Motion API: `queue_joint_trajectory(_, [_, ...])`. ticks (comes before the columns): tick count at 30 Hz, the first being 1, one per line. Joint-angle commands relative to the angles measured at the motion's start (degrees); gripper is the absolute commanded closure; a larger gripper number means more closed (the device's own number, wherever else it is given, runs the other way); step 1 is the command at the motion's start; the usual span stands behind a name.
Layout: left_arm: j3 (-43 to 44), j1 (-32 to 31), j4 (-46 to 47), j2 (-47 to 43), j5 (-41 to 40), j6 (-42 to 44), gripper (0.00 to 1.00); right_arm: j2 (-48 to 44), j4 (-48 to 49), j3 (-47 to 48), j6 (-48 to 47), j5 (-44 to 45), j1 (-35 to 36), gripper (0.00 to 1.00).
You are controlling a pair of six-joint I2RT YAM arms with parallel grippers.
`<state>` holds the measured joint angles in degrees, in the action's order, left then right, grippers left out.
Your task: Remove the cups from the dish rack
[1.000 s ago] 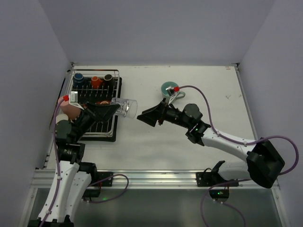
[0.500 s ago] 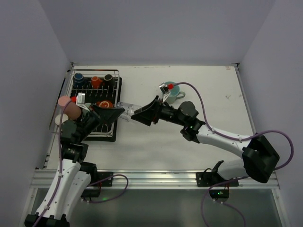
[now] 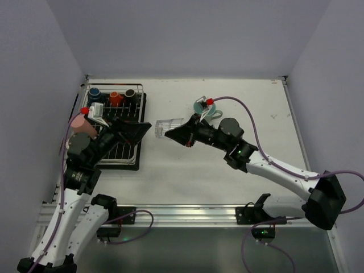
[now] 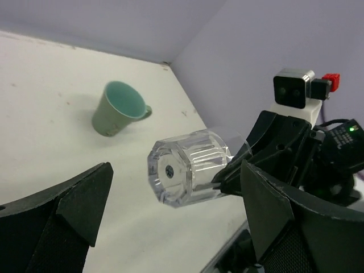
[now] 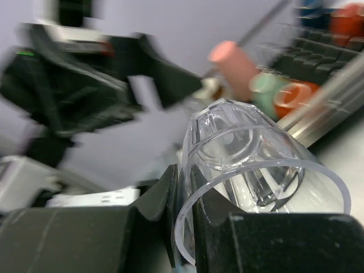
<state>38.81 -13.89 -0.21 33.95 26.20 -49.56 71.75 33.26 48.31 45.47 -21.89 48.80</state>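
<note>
My right gripper needs to set the clear glass down on the white table (image 3: 234, 120) just past the teal mug's handle.
The clear glass (image 3: 168, 124) hangs on its side above the table, just right of the dish rack (image 3: 138, 122). My right gripper (image 3: 176, 132) is shut on the clear glass (image 5: 256, 165), one finger inside the rim and one outside (image 5: 181, 205). My left gripper (image 3: 134, 132) stands open over the rack's right edge, apart from the glass (image 4: 187, 168), which is held beyond its spread fingers (image 4: 62, 210). Blue (image 3: 94, 92), orange (image 3: 115, 98) and black (image 3: 130, 94) cups stand in the rack's far row. A salmon tumbler (image 3: 82, 125) shows at its left.
A teal mug (image 3: 203, 107) stands upright on the table behind my right arm, also seen as the mug (image 4: 119, 108) in the left wrist view. The white table (image 3: 261, 114) stretches to the right, with walls close on three sides.
My left gripper has let go of the clear glass and opened wide. My right gripper has closed on the glass's rim and shifted it slightly right.
</note>
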Motion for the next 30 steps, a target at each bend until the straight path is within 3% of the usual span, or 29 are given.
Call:
queue_joint_trajectory(1, [9.1,-0.1,-20.0,-1.0,-8.1,18.1,0.0,-5.4,-26.3,6.7,-16.3,14.3,-1.9,1.0])
queue_joint_trajectory(3, [10.8,-0.1,-25.9,-1.6,-12.5,21.4,0.0,-6.3,-41.2,11.9,-22.1,18.8,-6.2,1.0])
queue_joint_trajectory(5, [10.2,-0.1,-28.0,-2.0,-13.6,25.2,0.0,-6.2,-48.7,15.8,-24.5,23.4,-13.5,1.0])
queue_joint_trajectory(7, [9.4,-0.1,-29.6,-2.3,-12.1,27.5,0.0,-5.1,-58.9,20.0,-28.7,29.1,-20.1,1.0])
queue_joint_trajectory(10, [8.0,-0.1,-29.2,-2.8,-8.5,29.2,0.0,0.9,-66.0,27.1,-33.0,33.7,-26.4,1.0])
queue_joint_trajectory(15, [5.8,-0.1,-27.4,-4.5,-6.4,32.8,0.0,14.0,-68.6,35.3,-36.2,33.5,-33.7,1.0])
queue_joint_trajectory(21, [0.0,-0.1,-22.9,-8.0,-7.2,32.4,0.0,31.2,-69.5,44.0,-37.8,28.3,-35.8,1.0])
queue_joint_trajectory(30, [-2.4,-1.7,-21.0,-7.3,-8.1,31.9,0.0,42.9,-72.5,49.6,-38.6,29.4,-36.2,1.0])
